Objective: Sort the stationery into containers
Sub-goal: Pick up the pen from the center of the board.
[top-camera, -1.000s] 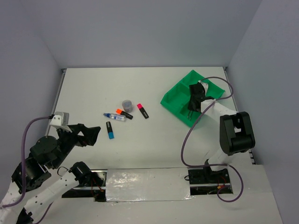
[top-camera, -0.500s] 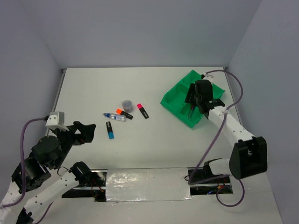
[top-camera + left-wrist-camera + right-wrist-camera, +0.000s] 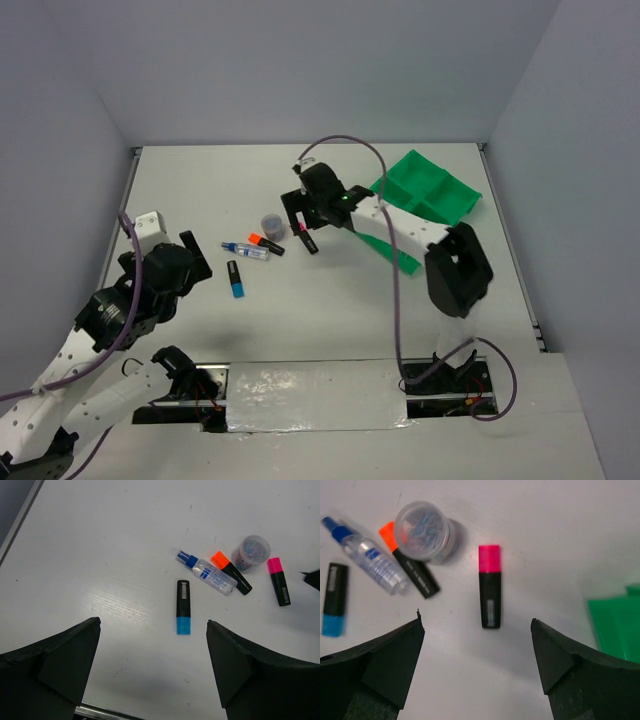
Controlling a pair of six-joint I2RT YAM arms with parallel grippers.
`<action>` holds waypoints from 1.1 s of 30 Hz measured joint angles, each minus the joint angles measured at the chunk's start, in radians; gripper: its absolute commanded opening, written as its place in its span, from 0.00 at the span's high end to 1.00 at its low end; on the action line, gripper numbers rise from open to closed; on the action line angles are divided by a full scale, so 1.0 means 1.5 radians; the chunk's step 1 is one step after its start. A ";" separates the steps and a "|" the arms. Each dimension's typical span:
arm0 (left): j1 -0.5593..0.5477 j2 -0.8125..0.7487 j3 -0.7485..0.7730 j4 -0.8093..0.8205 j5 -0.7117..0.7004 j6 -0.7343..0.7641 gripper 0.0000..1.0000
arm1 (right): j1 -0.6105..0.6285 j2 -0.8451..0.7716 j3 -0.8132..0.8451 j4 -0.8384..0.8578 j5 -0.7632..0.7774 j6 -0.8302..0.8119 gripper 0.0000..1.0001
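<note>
I will close my right gripper on the black body (image 3: 306, 238) (image 3: 490, 593) of the pink highlighter, near its pink end.
Loose stationery lies mid-table: a pink-ended highlighter (image 3: 309, 243) (image 3: 489, 586), an orange-ended one (image 3: 265, 243) (image 3: 409, 560), a blue-ended one (image 3: 236, 279) (image 3: 183, 606), a clear-blue tube (image 3: 245, 250) (image 3: 207, 573) and a grey round tub (image 3: 272, 223) (image 3: 422, 530). The green tray (image 3: 440, 192) stands at the far right, partly behind the right arm. My right gripper (image 3: 299, 225) (image 3: 477, 622) hangs open just above the pink highlighter, holding nothing. Left of the blue highlighter, my left gripper (image 3: 190, 265) (image 3: 152, 625) is open and empty.
In the left wrist view the orange highlighter (image 3: 231, 572), tub (image 3: 253, 553) and pink highlighter (image 3: 279, 581) lie to the right of the tube. A corner of the green tray (image 3: 615, 630) shows at the right of the right wrist view. Grey walls enclose the white table.
My right arm swung left from over the tray to above the pink highlighter, and its jaws opened wide. My left arm rose and edged toward the items.
</note>
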 measured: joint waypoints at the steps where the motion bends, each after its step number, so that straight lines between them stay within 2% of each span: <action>1: 0.006 -0.010 -0.004 0.006 0.002 0.002 0.01 | -0.001 0.049 0.042 -0.017 -0.002 -0.012 0.07; 6: 0.011 -0.071 -0.016 0.020 0.016 0.020 0.01 | -0.002 0.227 0.180 -0.082 -0.008 -0.064 0.09; 8: 0.012 -0.078 -0.017 0.030 0.021 0.029 0.01 | -0.002 0.263 0.205 -0.110 -0.011 -0.077 0.12; 11: 0.012 -0.072 -0.019 0.038 0.032 0.037 0.01 | -0.002 0.299 0.231 -0.135 -0.015 -0.094 0.23; 13: 0.012 -0.065 -0.019 0.041 0.040 0.041 0.01 | -0.002 0.314 0.240 -0.142 -0.017 -0.101 0.25; 18: 0.012 -0.060 -0.020 0.055 0.060 0.058 0.01 | -0.002 0.329 0.245 -0.145 -0.017 -0.115 0.57; 20: 0.012 -0.062 -0.024 0.062 0.067 0.067 0.01 | -0.003 0.329 0.245 -0.144 -0.017 -0.120 0.75; 22: 0.012 -0.063 -0.028 0.068 0.074 0.071 0.01 | -0.003 0.329 0.245 -0.144 -0.019 -0.119 1.00; 27: 0.012 -0.072 -0.030 0.073 0.083 0.074 0.01 | -0.004 0.290 0.196 -0.121 -0.039 -0.118 1.00; 33: 0.012 -0.097 -0.032 0.081 0.092 0.078 0.01 | -0.026 0.149 0.162 -0.097 -0.066 -0.096 1.00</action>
